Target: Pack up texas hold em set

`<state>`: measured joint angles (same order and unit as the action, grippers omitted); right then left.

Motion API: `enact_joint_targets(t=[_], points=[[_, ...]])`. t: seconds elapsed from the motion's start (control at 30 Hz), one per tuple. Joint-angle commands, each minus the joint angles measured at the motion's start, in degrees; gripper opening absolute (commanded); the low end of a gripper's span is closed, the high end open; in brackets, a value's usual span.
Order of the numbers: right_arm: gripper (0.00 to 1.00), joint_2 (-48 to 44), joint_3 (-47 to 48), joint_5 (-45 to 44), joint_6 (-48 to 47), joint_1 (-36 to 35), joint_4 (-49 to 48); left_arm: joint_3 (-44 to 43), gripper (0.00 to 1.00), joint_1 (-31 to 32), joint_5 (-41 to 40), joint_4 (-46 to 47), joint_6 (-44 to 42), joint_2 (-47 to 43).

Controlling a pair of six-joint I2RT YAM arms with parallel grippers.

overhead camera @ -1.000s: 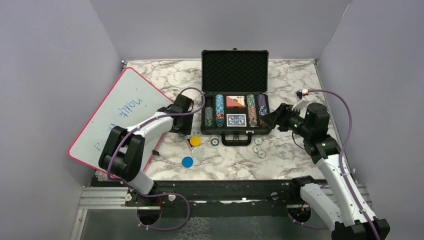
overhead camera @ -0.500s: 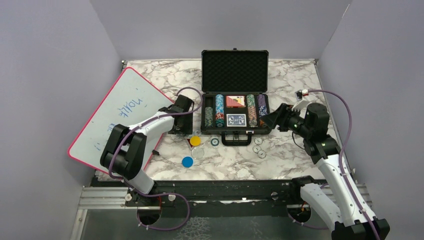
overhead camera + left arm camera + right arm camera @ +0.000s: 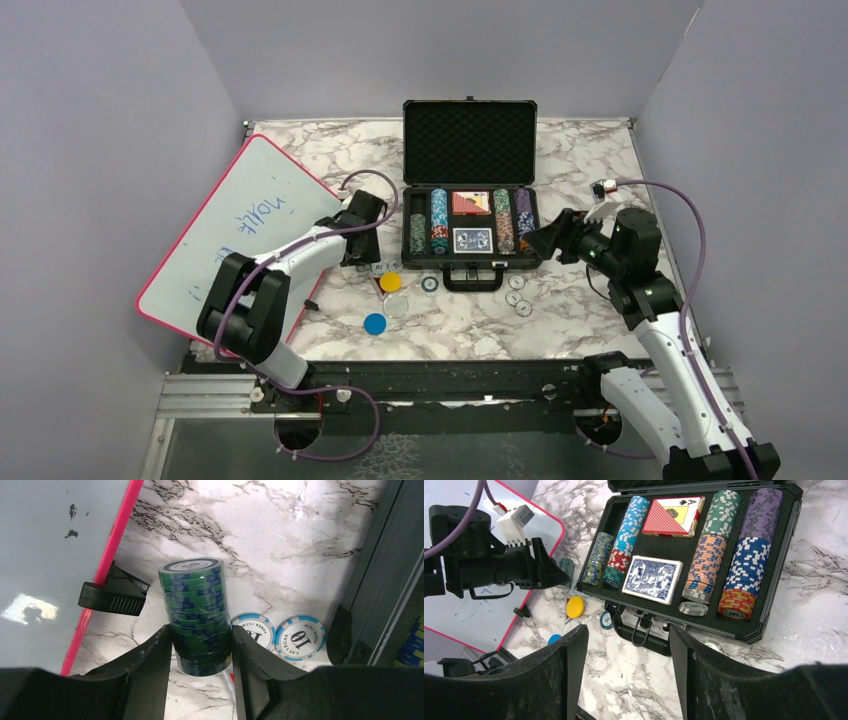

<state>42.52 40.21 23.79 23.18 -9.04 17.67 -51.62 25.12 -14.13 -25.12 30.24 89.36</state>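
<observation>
My left gripper is to put the stack of green and blue chips in the empty back of the case row (image 3: 418, 203) nearest the whiteboard. The stack is now on its side beside the whiteboard's red edge.
The black briefcase (image 3: 470, 262) lies open at mid-table, its rows holding chip stacks, a red deck (image 3: 672, 516) and a blue deck (image 3: 653, 579). My left gripper (image 3: 200, 645) is shut on a green and blue chip stack (image 3: 196, 610), on its side just left of the case, beside the whiteboard's red edge. Two white and blue "10" chips (image 3: 300, 637) lie flat in front of it. My right gripper (image 3: 626, 665) is open and empty, held above the table at the case's right front corner (image 3: 555, 240). Loose chips (image 3: 518, 297) and yellow (image 3: 390, 282) and blue (image 3: 375, 323) buttons lie before the case.
A red-edged whiteboard (image 3: 240, 225) lies tilted on the left of the table, with a black clip (image 3: 114, 591) at its edge. Grey walls close in on three sides. The case handle (image 3: 644, 635) sticks out toward me.
My left gripper has shifted slightly back and left near the case's left side. The right arm has stayed almost still.
</observation>
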Motion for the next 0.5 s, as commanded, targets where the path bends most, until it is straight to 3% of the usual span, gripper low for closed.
enact_joint_targets(t=[0.0, 0.13, 0.2, 0.37, 0.47], points=[[0.64, -0.4, 0.1, -0.9, -1.1, -0.3, -0.3, 0.4, 0.41, -0.3, -2.4, 1.9, 0.7, -1.3], [0.66, -0.5, -0.1, -0.8, -0.6, -0.3, -0.4, -0.1, 0.49, -0.2, -0.8, 1.7, -0.6, -0.2], [0.67, -0.4, -0.3, -1.0, -0.5, -0.3, -0.4, -0.4, 0.48, -0.2, -0.6, 1.6, -0.7, 0.3], [0.68, -0.8, 0.5, -2.7, -0.9, -0.3, 0.5, -1.6, 0.30, -0.3, -0.3, 1.4, -1.8, -0.9], [0.68, -1.2, 0.7, -3.2, -0.9, -0.3, 0.7, -3.2, 0.25, -0.3, 0.0, 1.1, -3.0, -3.2]])
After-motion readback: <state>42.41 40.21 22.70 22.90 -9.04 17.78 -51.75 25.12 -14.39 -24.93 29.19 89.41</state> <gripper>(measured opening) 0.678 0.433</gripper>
